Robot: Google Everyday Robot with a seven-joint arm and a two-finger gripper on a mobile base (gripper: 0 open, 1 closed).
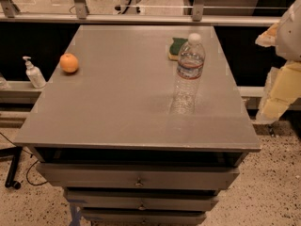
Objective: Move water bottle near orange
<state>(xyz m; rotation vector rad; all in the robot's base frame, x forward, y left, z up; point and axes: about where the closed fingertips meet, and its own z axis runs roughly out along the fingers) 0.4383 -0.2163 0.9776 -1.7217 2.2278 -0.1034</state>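
Observation:
The robot's gripper needs to move to the water bottle next and close around its label (190,69), under the white cap.
The water bottle (189,74) stands upright on the right half of the grey cabinet top (122,102); it is clear plastic with a white cap and a white-blue-red label. The orange (69,62) sits near the left edge of the top, far to the left of the bottle. My gripper (278,94) hangs at the right edge of the view, beyond the cabinet's right side, well apart from the bottle and holding nothing that I can see.
A green-and-yellow sponge (177,47) lies just behind the bottle. A small white pump bottle (34,73) stands on a ledge left of the cabinet. Drawers (138,178) sit below the top. A rail (141,19) runs along the back.

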